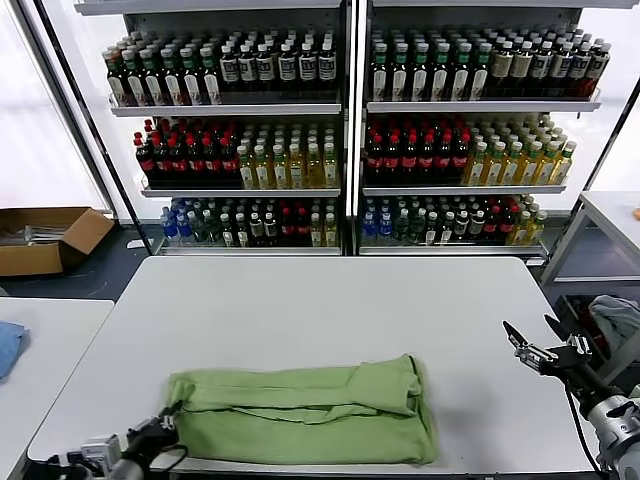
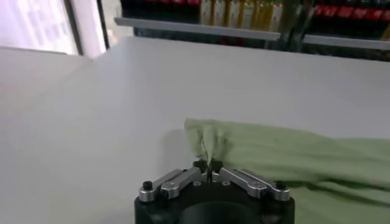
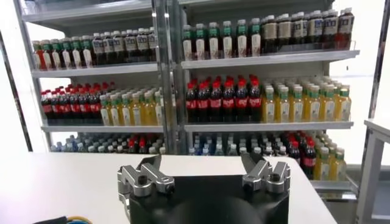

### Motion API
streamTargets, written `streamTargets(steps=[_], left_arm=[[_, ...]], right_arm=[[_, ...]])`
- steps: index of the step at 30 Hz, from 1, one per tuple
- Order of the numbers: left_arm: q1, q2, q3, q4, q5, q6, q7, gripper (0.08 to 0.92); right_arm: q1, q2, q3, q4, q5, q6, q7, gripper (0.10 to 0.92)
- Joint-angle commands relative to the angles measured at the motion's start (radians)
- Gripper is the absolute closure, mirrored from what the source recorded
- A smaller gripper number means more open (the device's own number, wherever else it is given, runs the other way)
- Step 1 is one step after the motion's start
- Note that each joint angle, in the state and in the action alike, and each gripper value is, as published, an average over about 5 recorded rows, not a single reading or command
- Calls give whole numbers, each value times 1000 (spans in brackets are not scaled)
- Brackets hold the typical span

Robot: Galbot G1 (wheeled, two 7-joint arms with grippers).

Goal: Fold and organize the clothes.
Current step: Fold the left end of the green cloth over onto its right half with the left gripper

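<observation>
I should let go of the shirt's pinched corner with my left gripper above the shirt's right end, once the left end is folded over. The shirt is on the table's near part.
The light green polo shirt (image 1: pixel 305 412) lies folded into a long band on the near part of the white table (image 1: pixel 330 300); its collar, buttons and logo are hidden. My left gripper (image 1: pixel 160 432) is at the shirt's near left corner, shut on a pinch of the green fabric, as the left wrist view shows (image 2: pixel 209 165), with the shirt (image 2: pixel 286 158) stretching away beyond it. My right gripper (image 1: pixel 540 338) is open and empty, above the right part of the table, well apart from the shirt. In the right wrist view it (image 3: pixel 204 167) faces the shelves.
Two drink shelves (image 1: pixel 345 130) full of bottles stand behind the table. A second white table (image 1: pixel 40 340) with a blue cloth (image 1: pixel 8 345) is at the left, a cardboard box (image 1: pixel 45 238) on the floor beyond it. A grey-white cloth (image 1: pixel 615 318) lies at the right.
</observation>
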Motion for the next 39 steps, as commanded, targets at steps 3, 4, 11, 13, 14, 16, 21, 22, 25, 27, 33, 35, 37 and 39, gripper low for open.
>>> streamTargets(steps=[3,4,11,13,14,16,21,22,25,27,33,35,37,39], left_arm=[[4,312,-448,229,-188,-25,112,910],[2,338,-461,253,-193,-25,123,910],[-54,424,-454,293,-201,-4,137,910],[-77,417,-441,260,-221,17,131,910],[-86,411,-435,241,-238,28,125,910],[-102,396,-421,197,-284,51,106,910],[-113,366,-390,85,-383,74,49,910],[-116,356,-377,54,-405,75,24,910],[-132,318,-323,-31,-487,70,-72,910],[-142,285,-281,-73,-531,57,-131,910],[-140,199,-136,-160,-542,30,-187,910],[-140,176,-91,-171,-528,29,-190,910],[-145,152,-50,-177,-508,25,-192,910],[-156,128,-11,-181,-491,16,-197,910]], right_arm=[[4,-13,0,2,4,-1,1,203],[5,-15,0,1,5,-1,1,203],[4,-25,2,4,12,0,2,203],[1,-27,6,5,13,0,2,203],[-2,-27,9,5,13,0,2,203],[-8,-29,15,6,13,0,3,203],[-16,-35,28,1,14,0,5,203],[-15,-35,28,1,15,-2,6,203],[-12,-27,28,6,16,-11,10,203],[-11,-20,28,12,15,-17,13,203],[-26,-4,33,26,13,-21,15,203],[-33,-1,36,29,13,-21,15,203],[-37,2,37,31,11,-21,16,203],[-40,6,37,34,10,-23,18,203]])
